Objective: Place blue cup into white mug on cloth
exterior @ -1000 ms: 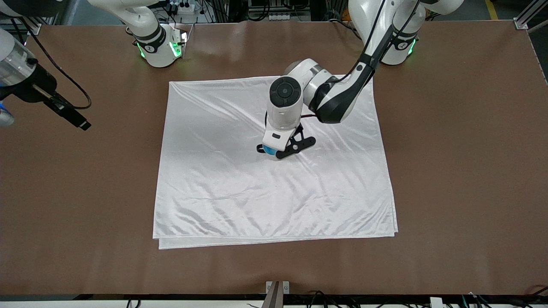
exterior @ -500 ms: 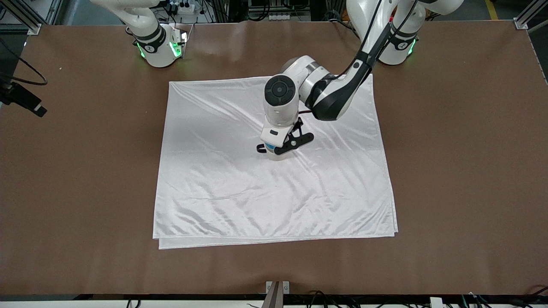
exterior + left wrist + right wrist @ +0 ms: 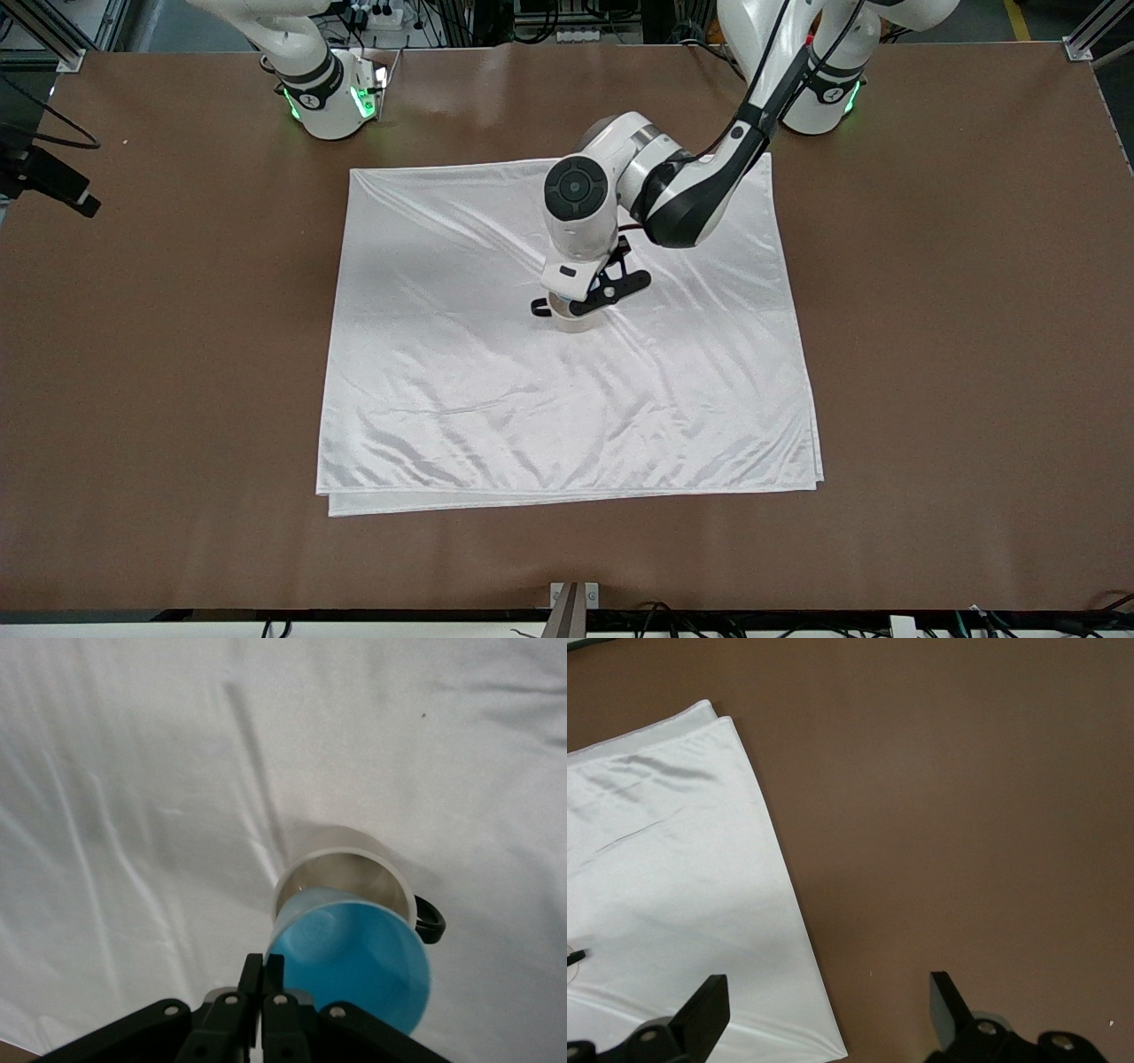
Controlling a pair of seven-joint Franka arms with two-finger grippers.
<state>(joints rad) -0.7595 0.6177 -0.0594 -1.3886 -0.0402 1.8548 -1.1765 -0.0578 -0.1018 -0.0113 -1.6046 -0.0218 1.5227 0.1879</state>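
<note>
My left gripper is holding the blue cup, and I will let go of it so that it stands upright inside the white mug with the black handle (image 3: 569,298) (image 3: 345,893).
The white mug (image 3: 330,870) with its black handle (image 3: 431,920) stands upright on the cloth (image 3: 496,399), near the cloth's middle; it also shows in the front view (image 3: 576,321). The blue cup (image 3: 354,970) sits tilted in the mug's mouth, its bright blue inside facing the left wrist camera. In the front view my left hand hides the cup. My left gripper (image 3: 264,973) is shut on the cup's rim, directly over the mug (image 3: 580,301). My right gripper (image 3: 828,997) is open and empty over bare table beside the cloth's edge (image 3: 775,877).
The brown table (image 3: 930,354) surrounds the cloth on all sides. A black part of the right arm's hand (image 3: 53,182) shows at the table's edge at the right arm's end. The arm bases stand along the table's edge farthest from the front camera.
My left gripper still holds the blue cup at the mug's mouth; the blue no longer shows in the front view. The right hand has drawn back to the table's edge.
</note>
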